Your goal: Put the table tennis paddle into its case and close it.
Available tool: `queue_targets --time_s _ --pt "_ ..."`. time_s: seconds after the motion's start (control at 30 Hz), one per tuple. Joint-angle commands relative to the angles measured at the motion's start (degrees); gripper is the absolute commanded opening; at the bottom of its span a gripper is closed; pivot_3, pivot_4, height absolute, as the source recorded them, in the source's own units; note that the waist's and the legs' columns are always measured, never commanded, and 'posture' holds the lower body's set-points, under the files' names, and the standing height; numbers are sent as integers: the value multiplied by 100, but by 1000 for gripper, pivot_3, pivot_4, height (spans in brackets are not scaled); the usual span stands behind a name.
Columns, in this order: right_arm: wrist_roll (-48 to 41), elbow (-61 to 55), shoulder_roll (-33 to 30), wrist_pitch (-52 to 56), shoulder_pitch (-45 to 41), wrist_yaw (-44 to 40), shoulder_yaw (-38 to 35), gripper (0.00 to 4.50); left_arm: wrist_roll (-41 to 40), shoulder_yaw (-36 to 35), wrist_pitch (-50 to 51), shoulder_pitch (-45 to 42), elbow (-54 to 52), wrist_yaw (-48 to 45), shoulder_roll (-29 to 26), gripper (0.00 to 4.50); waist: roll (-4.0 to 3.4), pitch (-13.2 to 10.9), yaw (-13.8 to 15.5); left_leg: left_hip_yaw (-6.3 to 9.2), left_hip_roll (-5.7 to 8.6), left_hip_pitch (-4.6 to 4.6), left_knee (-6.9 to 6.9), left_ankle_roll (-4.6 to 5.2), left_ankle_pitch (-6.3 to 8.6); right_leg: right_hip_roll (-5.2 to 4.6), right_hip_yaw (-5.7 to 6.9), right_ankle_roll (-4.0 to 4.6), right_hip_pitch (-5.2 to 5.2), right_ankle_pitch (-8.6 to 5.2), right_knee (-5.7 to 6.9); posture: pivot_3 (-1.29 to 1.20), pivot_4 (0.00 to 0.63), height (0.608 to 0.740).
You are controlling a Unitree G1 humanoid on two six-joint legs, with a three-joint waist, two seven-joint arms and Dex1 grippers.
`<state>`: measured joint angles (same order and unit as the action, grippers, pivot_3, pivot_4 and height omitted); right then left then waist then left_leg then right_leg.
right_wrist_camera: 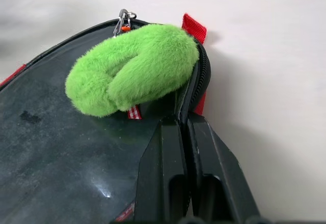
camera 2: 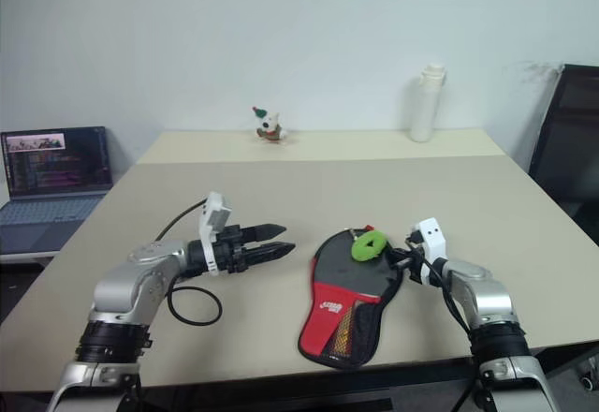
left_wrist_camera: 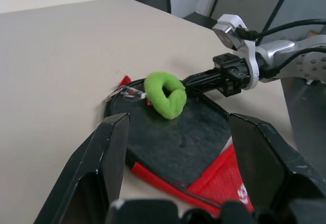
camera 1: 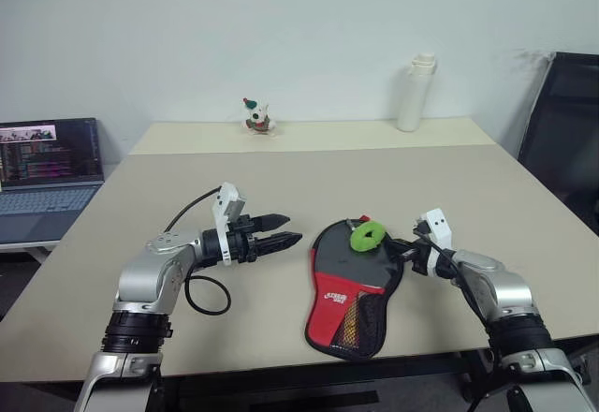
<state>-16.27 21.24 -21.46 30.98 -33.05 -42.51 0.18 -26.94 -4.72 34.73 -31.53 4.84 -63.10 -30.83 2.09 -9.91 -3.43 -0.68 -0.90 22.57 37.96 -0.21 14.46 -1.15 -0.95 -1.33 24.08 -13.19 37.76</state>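
Note:
I am pinching the zip edge in the green charm's path with my right gripper, so next I open it and take the charm (camera 1: 368, 236) while my left gripper steadies the case.
The case (camera 1: 342, 292) lies flat near the table's front edge. Its near half is red with a mesh panel and white lettering, and its far, round half is smooth black. I cannot tell whether that black face (right_wrist_camera: 61, 147) is the table tennis paddle's rubber or the case's cover. No handle shows. A fluffy green charm (camera 1: 368, 235) hangs clipped at the case's far rim. My right gripper (right_wrist_camera: 181, 121) comes in from the right, shut on the zip edge (right_wrist_camera: 199, 81) just beside the charm. Left of the case, my left gripper (camera 1: 288, 228) hovers open, pointing at it without touching.
The beige table (camera 1: 281, 173) stretches far back. A white bottle (camera 1: 416, 94) and a small figurine (camera 1: 257, 117) stand at its far edge. A laptop (camera 1: 47, 178) sits off to the left, and a black chair (camera 1: 566, 131) stands at the right. A black cable loop (camera 1: 208, 295) hangs by my left arm.

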Motion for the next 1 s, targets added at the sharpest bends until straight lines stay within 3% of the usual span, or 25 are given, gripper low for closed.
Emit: queue_targets --time_s 0.03,0.77,0.87,1.0 --pt "31 136 242 -120 -237 -371 346 6 -138 -16 19 4 -307 21 -108 3343 0 0 -9 0 0 -1 -1 0 0 0 0 0 0 0 0 0 150 740" --pt "737 1273 653 -955 -889 -112 352 6 -125 97 12 87 -384 102 -108 3343 -1 -1 -138 -14 -4 -37 -1 -2 -2 4 -16 -8 -6 -5 24 0 150 740" --pt "787 1378 643 -1040 -974 36 282 669 -116 118 -9 102 -386 110 -103 3343 -1 -1 -144 -21 -7 -52 -1 -2 -2 4 -26 -4 -12 -2 26 0 150 740" --pt "829 1341 502 -1079 -998 142 184 2031 -97 155 -66 155 -383 113 -92 3343 -2 -2 -121 -20 -7 -49 -3 -3 -3 7 -23 -4 -12 -2 23 0 150 740"
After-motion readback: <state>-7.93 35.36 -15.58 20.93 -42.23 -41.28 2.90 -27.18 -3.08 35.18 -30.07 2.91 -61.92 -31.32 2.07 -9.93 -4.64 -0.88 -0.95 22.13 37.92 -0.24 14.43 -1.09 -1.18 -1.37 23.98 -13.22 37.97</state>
